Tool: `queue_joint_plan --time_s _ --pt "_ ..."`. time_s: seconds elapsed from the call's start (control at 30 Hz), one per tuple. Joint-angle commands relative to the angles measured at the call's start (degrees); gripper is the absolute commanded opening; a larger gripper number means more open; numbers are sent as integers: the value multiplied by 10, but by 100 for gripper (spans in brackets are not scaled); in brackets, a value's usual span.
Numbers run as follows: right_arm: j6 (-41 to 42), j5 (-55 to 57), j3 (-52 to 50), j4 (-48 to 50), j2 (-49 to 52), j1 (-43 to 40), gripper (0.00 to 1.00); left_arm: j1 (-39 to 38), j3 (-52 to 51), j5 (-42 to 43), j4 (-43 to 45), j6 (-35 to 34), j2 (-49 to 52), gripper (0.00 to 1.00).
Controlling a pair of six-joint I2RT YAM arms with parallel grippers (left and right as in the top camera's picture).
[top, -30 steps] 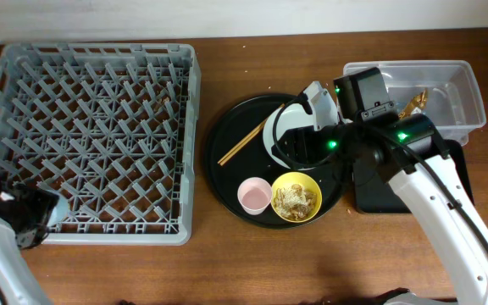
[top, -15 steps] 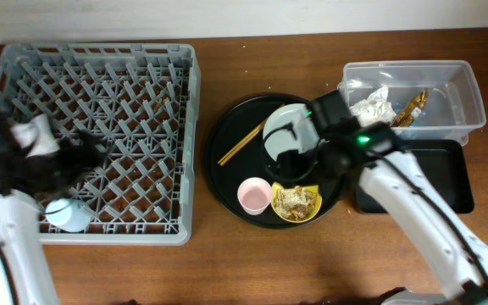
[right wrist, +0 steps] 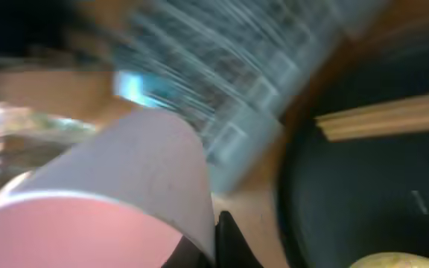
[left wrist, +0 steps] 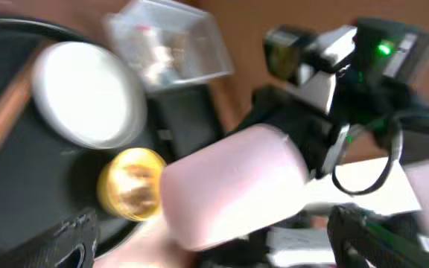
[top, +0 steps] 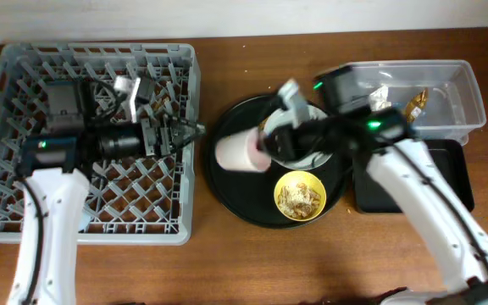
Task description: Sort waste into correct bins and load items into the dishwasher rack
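My left gripper will grab the loose end (top: 224, 153) (left wrist: 181, 205) of the small pink cup, across from my right gripper, to take the cup over.
My right gripper (top: 263, 146) is shut on the wall of the small pink cup (top: 236, 151), which hangs tilted over the left part of the round black tray (top: 227, 191). In the right wrist view the cup (right wrist: 118, 186) fills the lower left, with a dark finger (right wrist: 231, 242) against its rim. My left gripper (top: 183, 133) is open and holds nothing. It sits at the dishwasher rack's (top: 24, 76) right edge, pointing at the cup (left wrist: 229, 186). The yellow bowl (top: 298, 196) holds food scraps. The plate (top: 312, 157) is partly hidden. Chopsticks (right wrist: 382, 119) lie on the tray.
The clear tub (top: 456, 80) at back right holds crumpled tissue and a shiny wrapper (top: 413, 103). The shallow black tray (top: 447, 182) lies just in front of it, under my right arm. A blue blur (right wrist: 136, 85) shows in the rack.
My right gripper shut on the pink cup and raised it leftward off the round tray. My left arm swung across the rack to its right edge and stands open.
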Motion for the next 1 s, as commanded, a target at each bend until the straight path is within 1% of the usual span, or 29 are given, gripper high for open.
queue_joint_plan --time_s 0.0,0.1,0.13,0.17,0.2,0.27,0.4,0.47,0.5,0.53,0.57,0.6,0.63,0.67,0.7,0.73,0.8,0.87,0.9,0.93,0.97 --pt "-59 -287 5 72 -5 -43 4 -5 5 208 6 0 31 97" --pt "-57 -285 5 103 -2 -42 4 -46 6 215 9 0 30 96" --pt "-58 -281 5 104 -1 -42 4 -66 6 215 9 0 30 94" --pt "-58 -280 5 104 1 -42 4 -79 6 215 9 0 30 91" --pt "-57 -269 5 104 3 -42 4 -91 6 215 9 0 30 83" --pt "-21 -203 5 103 5 -42 4 -108 6 215 9 0 26 83" --pt "-21 -190 5 104 5 -25 4 -110 6 215 26 0 24 82" --pt "-12 -173 5 104 5 -18 4 -110 6 215 26 0 24 68" --pt "-12 -173 5 104 5 -19 4 -110 6 215 26 0 24 64" --pt "-12 -173 5 104 5 -19 4 -110 6 213 27 0 24 59" --pt "-12 -173 5 104 5 -19 12 -110 6 208 28 0 24 53" --pt "-12 -173 5 104 4 -20 48 -109 6 188 28 0 24 52" --pt "0 -171 5 104 2 -33 55 -102 6 152 27 0 24 52" --pt "35 -169 5 103 -11 -76 57 -75 6 72 1 -1 15 52" --pt "50 -169 5 101 -16 -92 57 -55 6 23 -22 -1 7 52" --pt "67 -162 5 87 -21 -113 57 -28 6 -45 -50 -3 -4 52" --pt "67 -126 5 31 -23 -121 57 26 7 -179 -113 -18 -27 51" --pt "67 11 5 -58 -23 -96 57 119 8 -360 -220 -61 -54 51" --pt "67 84 5 -80 -23 -75 57 152 8 -407 -252 -70 -56 49" --pt "67 151 5 -95 -23 -52 57 201 8 -475 -287 -73 -56 44" --pt "67 188 5 -103 -22 -30 58 246 8 -543 -305 -83 -56 44"
